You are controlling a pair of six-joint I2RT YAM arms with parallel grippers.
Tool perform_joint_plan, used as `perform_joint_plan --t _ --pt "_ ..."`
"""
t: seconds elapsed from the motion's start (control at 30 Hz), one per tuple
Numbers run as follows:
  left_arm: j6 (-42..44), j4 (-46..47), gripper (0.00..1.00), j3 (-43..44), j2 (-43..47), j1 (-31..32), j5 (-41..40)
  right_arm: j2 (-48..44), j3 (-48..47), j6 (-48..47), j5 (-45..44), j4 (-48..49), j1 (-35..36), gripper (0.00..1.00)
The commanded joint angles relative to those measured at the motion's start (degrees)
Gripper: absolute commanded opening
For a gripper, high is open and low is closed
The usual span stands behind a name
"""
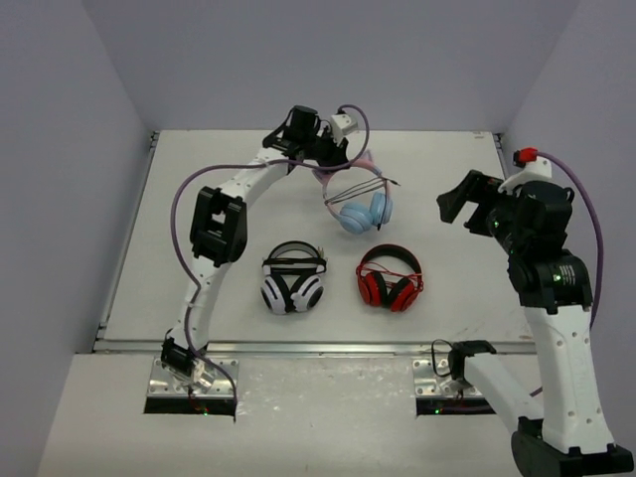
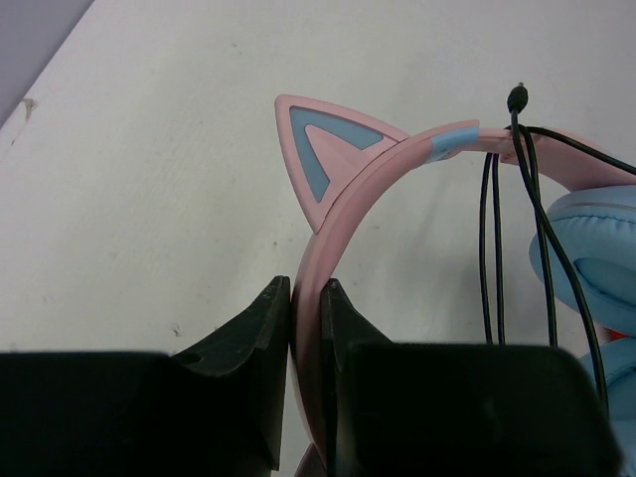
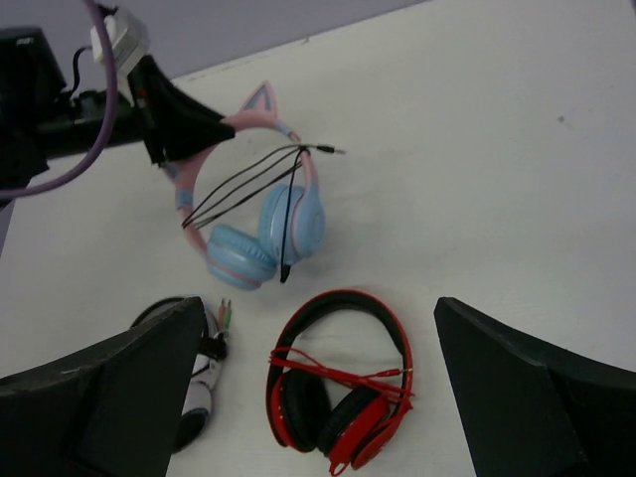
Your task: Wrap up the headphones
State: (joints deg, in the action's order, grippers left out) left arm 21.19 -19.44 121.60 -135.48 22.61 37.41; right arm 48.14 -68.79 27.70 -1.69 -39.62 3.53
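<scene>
Next, I put the cat-ear headphones down on the table straight [image 1: 380, 208] behind the red-and-black headphones with my left gripper.
The headphones [image 1: 360, 209] have light blue ear cups, a pink cat-ear headband and a thin black cable. They are held up above the back middle of the table. The cable [image 3: 243, 181] runs in loops across the headband, its plug [image 3: 331, 150] sticking out to the right. My left gripper [image 1: 333, 151] is shut on the pink headband [image 2: 343, 199] next to a cat ear [image 2: 316, 159]. My right gripper [image 1: 459, 205] is open and empty, held above the table to the right of the headphones [image 3: 260, 224].
White-and-black headphones [image 1: 293, 279] lie front middle, red-and-black headphones [image 1: 390, 278] beside them on the right, with a red cable wound across their band [image 3: 343, 370]. The table's [image 1: 199, 288] back wall stands close behind the left gripper.
</scene>
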Motion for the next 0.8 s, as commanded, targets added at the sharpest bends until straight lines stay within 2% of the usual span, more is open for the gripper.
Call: perform_joint_plan --t 0.0,0.2,0.47,0.6,0.7,0.77 --pt "0.0 -0.7 0.0 10.0 -4.5 1.3 0.7 -0.4 4.9 0.2 8.5 -1.0 0.3 0.99" --pt "-0.9 7.4 0.0 9.9 -9.6 3.9 -4.4 -4.9 10.6 0.0 11.9 -1.0 0.3 0.99" --pt "-1.7 13.0 0.0 16.7 -16.8 5.9 -7.2 -9.1 16.8 2.4 22.3 2.3 0.3 0.99" --pt "2.3 14.1 0.01 16.7 -18.1 6.1 -5.0 -11.5 18.3 2.2 23.8 2.5 0.3 0.99" --pt "6.4 13.7 0.08 17.2 -18.8 6.7 -1.9 -12.2 18.3 1.5 24.7 1.5 0.3 0.99" --pt "8.3 13.7 0.08 17.8 -19.8 7.4 -1.7 -12.7 18.7 1.6 25.6 1.5 0.3 0.99"
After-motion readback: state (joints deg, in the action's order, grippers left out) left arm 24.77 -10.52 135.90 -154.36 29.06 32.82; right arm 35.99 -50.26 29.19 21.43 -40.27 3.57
